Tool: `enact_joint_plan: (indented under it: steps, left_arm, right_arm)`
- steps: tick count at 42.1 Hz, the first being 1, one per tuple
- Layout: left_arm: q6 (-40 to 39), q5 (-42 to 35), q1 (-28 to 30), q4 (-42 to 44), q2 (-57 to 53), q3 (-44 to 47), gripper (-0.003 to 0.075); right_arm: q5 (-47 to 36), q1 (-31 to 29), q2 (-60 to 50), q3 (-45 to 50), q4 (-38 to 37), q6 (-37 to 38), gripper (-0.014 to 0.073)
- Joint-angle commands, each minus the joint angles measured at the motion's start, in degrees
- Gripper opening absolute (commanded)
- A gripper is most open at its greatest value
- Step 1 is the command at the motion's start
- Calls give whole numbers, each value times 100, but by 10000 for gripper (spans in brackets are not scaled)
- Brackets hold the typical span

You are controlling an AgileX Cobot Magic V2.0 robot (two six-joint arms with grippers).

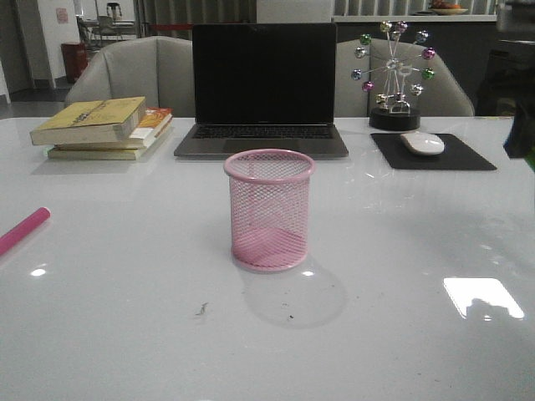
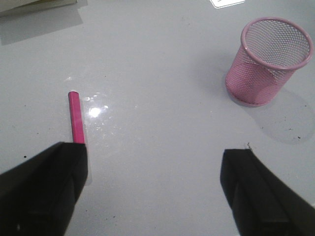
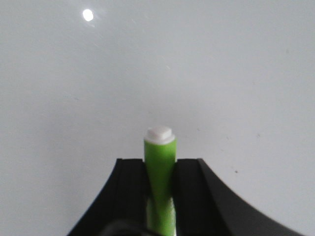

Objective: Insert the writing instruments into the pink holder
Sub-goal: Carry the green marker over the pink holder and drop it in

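My right gripper will let go of the lime green pen inside the pink holder (image 1: 261, 190), where it will lean toward the side of the magenta pen. The lime green pen is now held over bare table.
The pink holder (image 1: 269, 210) stands upright and empty in the middle of the white table; the left wrist view shows it too (image 2: 268, 61). The magenta pen (image 1: 23, 230) lies flat at the table's far left edge. My left gripper (image 2: 155, 167) hangs open above the table, and the magenta pen (image 2: 75, 118) runs out from under its one finger (image 2: 47, 187). My right gripper (image 3: 160, 164) is shut on the lime green pen (image 3: 160, 162), whose white tip (image 3: 160, 133) sticks out past the fingers over bare table.
At the back stand a dark-screen laptop (image 1: 263, 88), a stack of books (image 1: 104, 125), a ball ornament (image 1: 394, 79) and a mouse (image 1: 423, 143) on a black pad. A dark shape (image 1: 522, 134) shows at the right edge.
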Motion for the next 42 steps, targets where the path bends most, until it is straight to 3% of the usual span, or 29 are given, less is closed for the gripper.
enact_joint_plan:
  steps: [1, 11, 21, 28, 35, 42]
  left_arm:
    - [0, -400, -48, 15, -20, -184, 601]
    - [0, -400, -48, 15, -20, -184, 601]
    - [0, -400, -48, 15, -20, -184, 601]
    - [0, -400, -48, 15, -20, -184, 601]
    - [0, -400, -48, 15, -20, -184, 601]
    - [0, -379, -48, 15, -20, -184, 601]
  right_arm:
    - [-1210, 370, -990, 415, 113, -50, 171]
    - [-3686, 1696, -2154, 1512, 303, -50, 171]
    - [-6387, 2909, -1827, 2037, 298, -50, 171]
    - [-7749, 3088, -1013, 2031, 226, -50, 171]
    - [-8935, 3088, -104, 2031, -420, -50, 171]
    - [-9429, 3088, 730, 2031, -658, -50, 171]
